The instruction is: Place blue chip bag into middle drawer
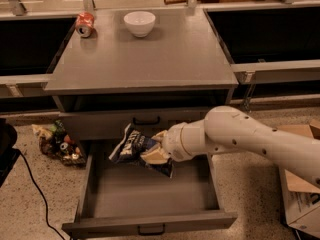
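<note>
I will release the blue chip bag on the open drawer's bare bottom (167, 171), just off centre toward the cardboard box.
The blue chip bag (136, 147), dark navy foil with white lettering, hangs in my gripper (154, 151) above the back half of the middle drawer (150, 196). The drawer is pulled wide open, a grey tray with a flat bare bottom and a small black handle on its front. My gripper is shut on the bag's right side, with the bag drooping to the left. My white arm (250, 139) reaches in from the right.
The upper grey drawer (145, 121) is closed above. On the cabinet top (145, 59) stand a white bowl (139, 23) and a crushed red can (84, 24). Several snack items (57, 143) lie on the floor to the left. A cardboard box (302, 194) sits at the right.
</note>
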`<state>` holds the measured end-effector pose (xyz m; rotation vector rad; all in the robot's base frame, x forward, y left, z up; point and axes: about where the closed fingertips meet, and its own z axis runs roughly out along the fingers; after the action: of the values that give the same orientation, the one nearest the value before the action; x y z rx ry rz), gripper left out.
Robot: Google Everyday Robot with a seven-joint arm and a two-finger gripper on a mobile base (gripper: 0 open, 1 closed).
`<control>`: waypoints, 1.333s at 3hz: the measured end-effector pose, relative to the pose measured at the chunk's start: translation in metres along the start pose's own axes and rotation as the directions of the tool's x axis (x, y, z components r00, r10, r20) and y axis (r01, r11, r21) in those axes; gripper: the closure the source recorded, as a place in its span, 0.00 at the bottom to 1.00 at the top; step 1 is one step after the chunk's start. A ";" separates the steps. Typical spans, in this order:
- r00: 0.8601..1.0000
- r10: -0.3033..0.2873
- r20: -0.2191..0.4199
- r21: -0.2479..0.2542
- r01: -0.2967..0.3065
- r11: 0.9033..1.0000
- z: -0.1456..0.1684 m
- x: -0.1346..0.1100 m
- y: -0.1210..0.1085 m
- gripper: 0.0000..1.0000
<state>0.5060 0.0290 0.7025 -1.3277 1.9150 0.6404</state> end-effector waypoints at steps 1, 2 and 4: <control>0.996 0.067 -0.064 0.041 -0.064 0.997 0.009 0.061 -0.005 1.00; 0.989 0.122 -0.088 0.059 -0.117 0.991 0.018 0.108 -0.017 1.00; 0.975 0.207 -0.083 0.048 -0.204 0.978 0.044 0.173 -0.043 1.00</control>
<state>0.5203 -0.0553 0.5402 -1.1592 2.1442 0.6511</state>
